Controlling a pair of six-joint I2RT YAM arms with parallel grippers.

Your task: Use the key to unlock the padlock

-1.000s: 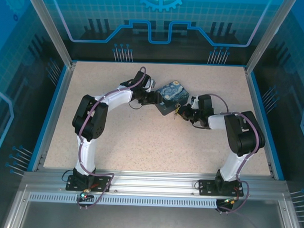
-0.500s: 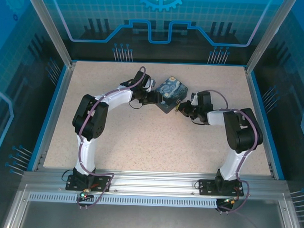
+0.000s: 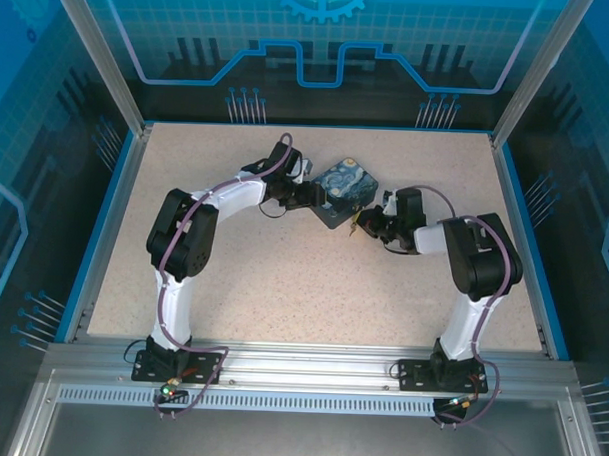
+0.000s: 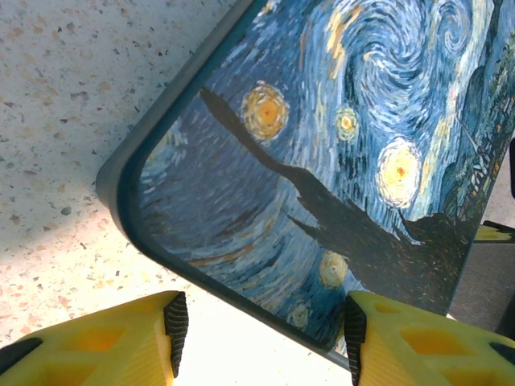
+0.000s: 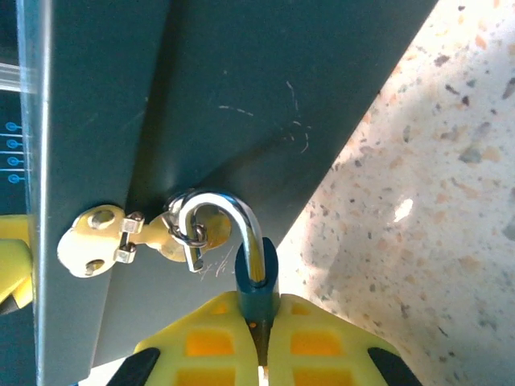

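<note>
The dark teal padlock will go down from my right gripper onto the speckled table (image 3: 383, 214) (image 5: 398, 256) next to the hasp side of the box.
A dark teal padlock (image 5: 257, 281) is pinched between my right gripper's (image 5: 259, 310) yellow fingers. Its silver shackle (image 5: 241, 219) stands open, one end free, and hooks through the ring of a brass hasp (image 5: 96, 245) on the box's side wall. In the top view the right gripper (image 3: 357, 223) sits at the right front face of the Starry Night box (image 3: 344, 192). My left gripper (image 3: 321, 197) is at the box's left. Its jaws are open astride the box's lower corner (image 4: 322, 161): the right finger (image 4: 378, 342) is at the rim, the left finger (image 4: 153, 338) is apart. The key is hidden.
The speckled table (image 3: 283, 277) is ringed by a blue rim (image 3: 115, 221) and dark walls with blue patterns. Open table lies in front of the box and on both sides. Both arms arch in from the near edge toward the box at mid-back.
The box and my right gripper shifted slightly toward the back, then came forward again. The right arm's elbow swung a little left. The left arm stayed about where it was.
</note>
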